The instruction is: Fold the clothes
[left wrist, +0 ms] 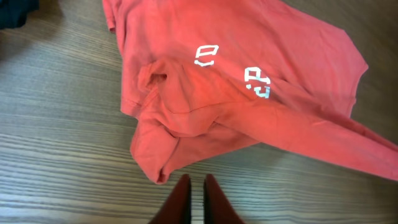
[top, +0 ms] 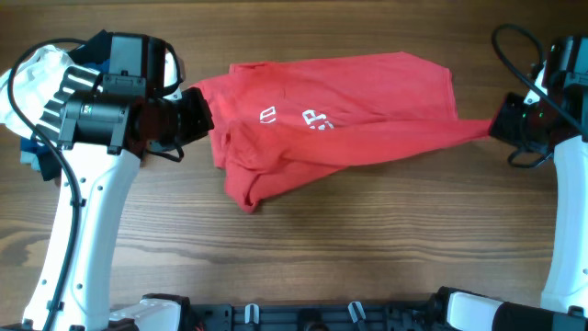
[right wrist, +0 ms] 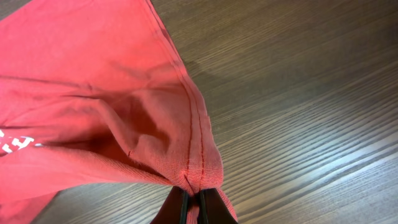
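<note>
The shirt's end opposite my right gripper is bunched up, so my empty left gripper should open, grab the shirt's raised fold [top: 235, 132] near the lettering and lift it clear.
The clothes, a red T-shirt [top: 340, 101] with white lettering, lies crumpled across the middle of the wooden table, its left part bunched into folds [left wrist: 180, 118]. My right gripper [top: 491, 127] is shut on a seamed corner of the shirt [right wrist: 93, 112] at the right and holds it stretched out; the pinched cloth shows between the jaws of that gripper [right wrist: 194, 196]. My left gripper [top: 204, 112] sits at the shirt's left edge. In the left wrist view this gripper [left wrist: 198, 186] is shut, with nothing between its fingers, just short of the shirt's lower corner.
A white garment [top: 37, 74] and a blue one [top: 35, 158] lie at the far left behind the left arm. A dark item [left wrist: 12, 12] shows at the top left of the left wrist view. A black rail [top: 303, 317] runs along the front edge.
</note>
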